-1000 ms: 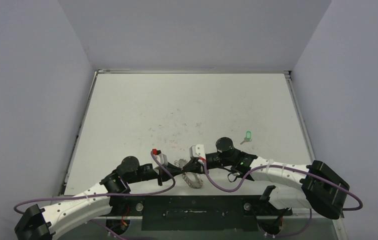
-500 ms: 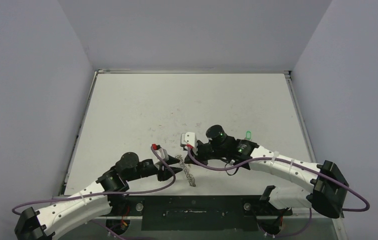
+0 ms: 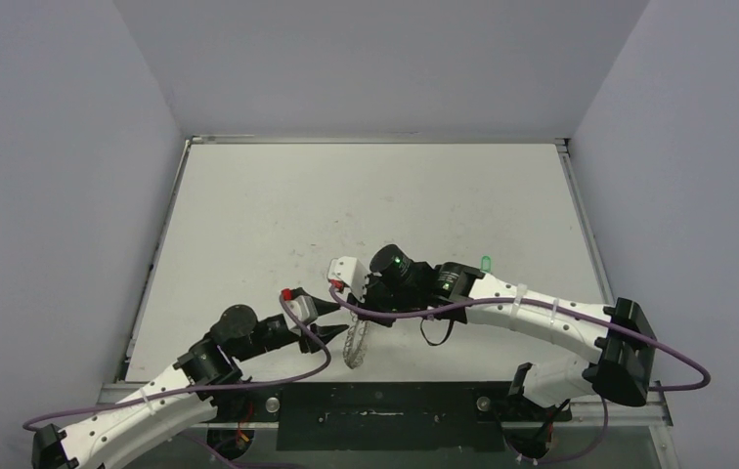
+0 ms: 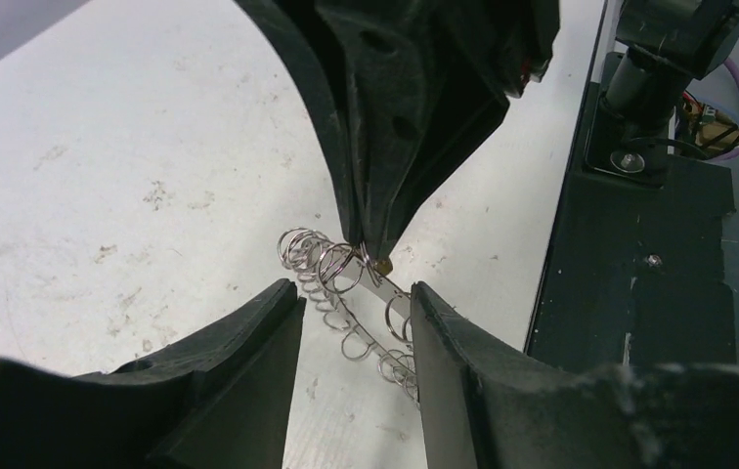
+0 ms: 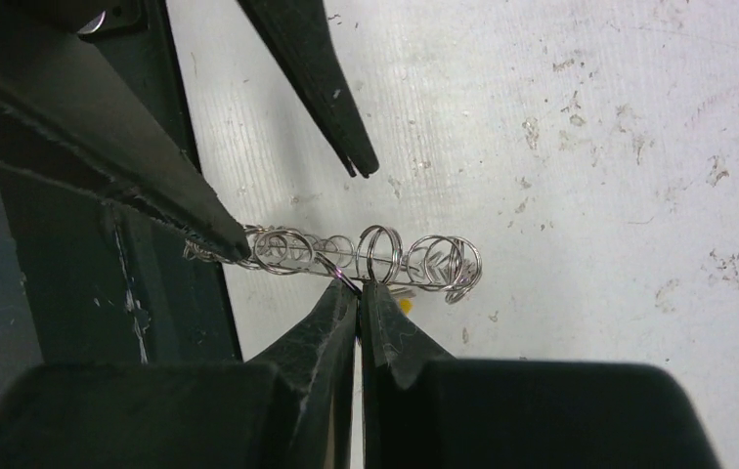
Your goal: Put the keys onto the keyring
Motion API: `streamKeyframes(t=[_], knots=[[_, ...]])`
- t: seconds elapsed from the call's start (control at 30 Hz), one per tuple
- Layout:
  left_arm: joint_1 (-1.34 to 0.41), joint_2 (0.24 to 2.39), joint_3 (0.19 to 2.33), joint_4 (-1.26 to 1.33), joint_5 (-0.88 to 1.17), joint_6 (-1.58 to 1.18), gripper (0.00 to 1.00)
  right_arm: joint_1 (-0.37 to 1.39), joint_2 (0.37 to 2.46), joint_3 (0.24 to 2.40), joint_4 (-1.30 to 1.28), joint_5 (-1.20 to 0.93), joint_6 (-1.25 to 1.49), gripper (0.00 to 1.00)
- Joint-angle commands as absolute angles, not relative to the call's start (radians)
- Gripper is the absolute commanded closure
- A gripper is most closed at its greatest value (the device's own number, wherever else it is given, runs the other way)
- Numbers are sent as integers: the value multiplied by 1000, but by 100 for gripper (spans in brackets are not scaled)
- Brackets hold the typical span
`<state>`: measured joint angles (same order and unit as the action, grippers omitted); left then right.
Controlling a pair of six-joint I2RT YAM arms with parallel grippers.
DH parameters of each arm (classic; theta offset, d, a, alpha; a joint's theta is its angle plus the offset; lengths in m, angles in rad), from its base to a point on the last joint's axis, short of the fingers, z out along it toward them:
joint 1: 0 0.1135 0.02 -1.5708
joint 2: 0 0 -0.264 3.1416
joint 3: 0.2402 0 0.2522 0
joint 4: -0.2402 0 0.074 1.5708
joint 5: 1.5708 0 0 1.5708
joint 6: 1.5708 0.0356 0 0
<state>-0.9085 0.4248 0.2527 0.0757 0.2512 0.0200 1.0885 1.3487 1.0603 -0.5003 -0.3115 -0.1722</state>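
Note:
I will pinch the keyring (image 4: 343, 271) with my left gripper at the yellow-orange key before my right gripper opens, because my right gripper's fingers cover the wire loop there.
The keyring (image 3: 354, 342) hangs in the air near the table's front edge, a silvery band fringed with wire loops (image 4: 331, 269) (image 5: 366, 256). My right gripper (image 3: 358, 311) (image 5: 357, 289) is shut, pinching one wire loop at the ring's top. A speck of the yellow-orange key (image 5: 405, 305) (image 4: 384, 264) shows right at its tips. My left gripper (image 3: 334, 334) (image 4: 356, 313) is open and straddles the ring, whose lower part lies against its right finger (image 4: 444, 352). The green key (image 3: 486, 263) lies alone on the table to the right, behind the right arm.
The black base plate (image 3: 385, 415) (image 4: 639, 254) runs along the table's front edge just below the ring. The white tabletop (image 3: 366, 205) is scuffed and walled by grey panels. Purple cables (image 3: 385, 315) hang from both wrists near the ring.
Both grippers and the keyring have shifted left. The right arm has reached further left across the table. The ring has turned from hanging with its open round showing to hanging nearly edge-on between the left fingers.

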Motion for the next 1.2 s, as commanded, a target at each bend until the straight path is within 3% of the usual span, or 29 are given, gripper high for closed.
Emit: streamKeyframes(t=[0.0,0.37,0.43,0.57,0.67,0.77,0.87,0.97,1.17], knots=[[-913,392,222,161,283,60,59,1107,1378,1139,-520,-245,-99,100],[-914,485,218,241,304,39,58,1122,1393,1140,-493,-253,-87,100],[-914,507,216,261,302,36,61,1124,1391,1141,-492,-255,-88,100],[-916,549,216,301,301,29,78,1124,1387,1138,-486,-261,-88,100],[-918,571,215,323,295,20,83,1124,1388,1138,-488,-265,-88,100],[-917,582,213,331,295,17,82,1124,1390,1138,-488,-270,-87,100],[-919,591,214,324,296,20,72,1124,1391,1140,-490,-270,-89,100],[-921,598,216,311,300,26,71,1123,1388,1140,-488,-271,-89,100],[-925,618,218,293,301,40,87,1124,1378,1135,-477,-284,-88,100]])
